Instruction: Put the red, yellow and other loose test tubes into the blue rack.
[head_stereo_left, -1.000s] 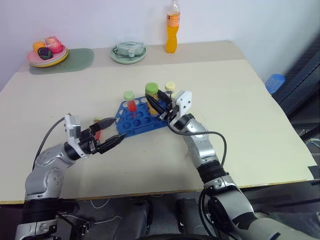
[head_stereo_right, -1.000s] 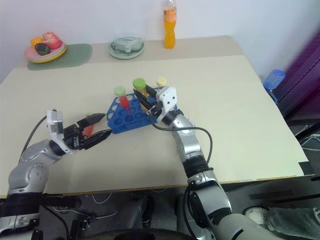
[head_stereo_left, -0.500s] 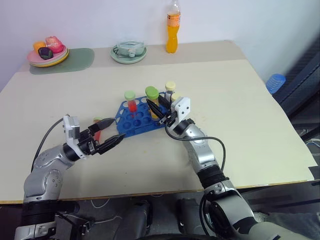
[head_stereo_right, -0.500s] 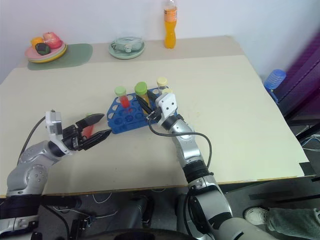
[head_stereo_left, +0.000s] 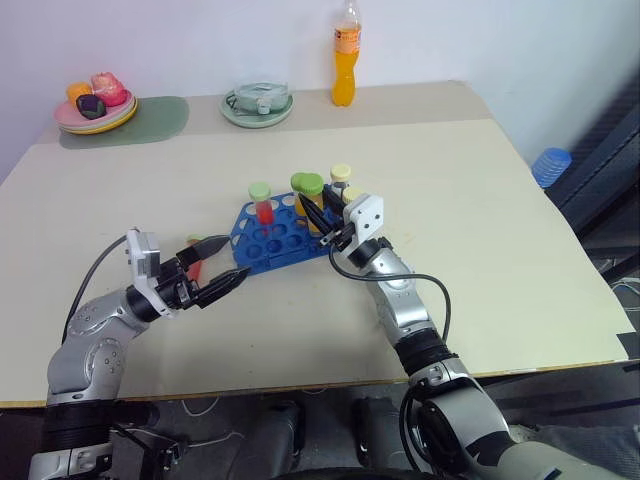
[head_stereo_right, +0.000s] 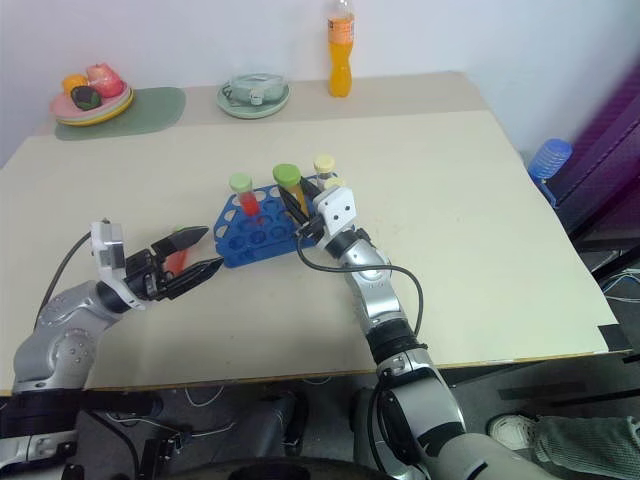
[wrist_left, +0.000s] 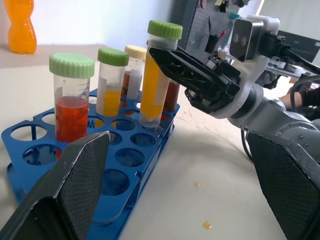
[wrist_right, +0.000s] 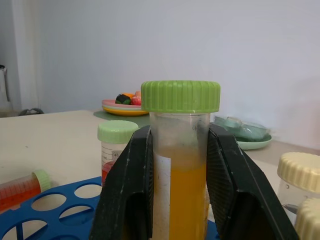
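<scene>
Next, I release the yellow tube, now held nearly upright at a hole, with my right gripper in the blue rack's front row (head_stereo_left: 313, 240), nearer me than the other yellow tube.
The blue rack (head_stereo_left: 268, 243) lies mid-table with a red tube (wrist_left: 71, 102), a yellow tube (wrist_left: 111, 80) and a cream-capped brown tube (wrist_left: 133, 70) standing in it. My right gripper (wrist_right: 179, 131) is shut on another yellow tube with a green cap (head_stereo_left: 313, 196). That tube is held nearly upright, its lower end at a hole (wrist_left: 148, 121) on the rack's right side. A loose red tube (head_stereo_left: 193, 263) lies on the table left of the rack. My left gripper (head_stereo_left: 235, 257) is open beside this tube, pointing at the rack.
At the table's far edge stand an orange drink bottle (head_stereo_left: 345, 60), a pale green dish (head_stereo_left: 257, 106) and a plate of fruit (head_stereo_left: 93, 106) on a green mat (head_stereo_left: 160, 118). A blue object (head_stereo_left: 549, 165) sits off the table's right side.
My right wrist has turned a little. The held yellow tube now stands straighter and slightly lower at the rack, uncovering the green-capped tube behind it. The left arm has stayed still.
</scene>
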